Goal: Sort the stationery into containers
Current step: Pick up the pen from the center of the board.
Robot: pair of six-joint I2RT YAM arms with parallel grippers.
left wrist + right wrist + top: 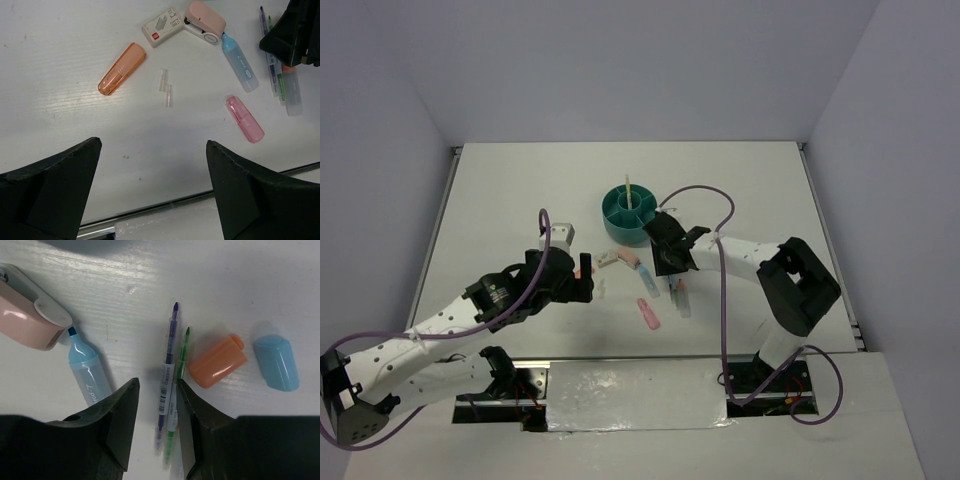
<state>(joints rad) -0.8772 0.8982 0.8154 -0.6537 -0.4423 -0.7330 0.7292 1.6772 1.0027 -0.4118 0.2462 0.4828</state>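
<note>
The middle of the clear pen cap (601, 284) (163, 80) that lies nearer the white staple box is the spot my left gripper will close on.
The round teal organizer (630, 212) stands at mid-table with a thin stick upright in it. Stationery lies in front of it. My left gripper (152, 146) is open and empty, hovering near an orange correction tape (122, 75), clear pen caps and a pink correction tape (244, 119). My right gripper (157, 390) is low over the table. Its partly open jaws straddle a purple pen (168, 371) and a green pen (181, 365) lying side by side. The green pen lies against the right finger. An orange cap (218, 361) and a blue cap (276, 362) lie just right of them.
A blue highlighter (87, 377), a pink mini stapler (27, 315) and a white staple box (162, 26) lie between the two grippers. The two grippers (582, 280) (670, 262) are close together. The table's near edge (200, 197) runs just under my left gripper.
</note>
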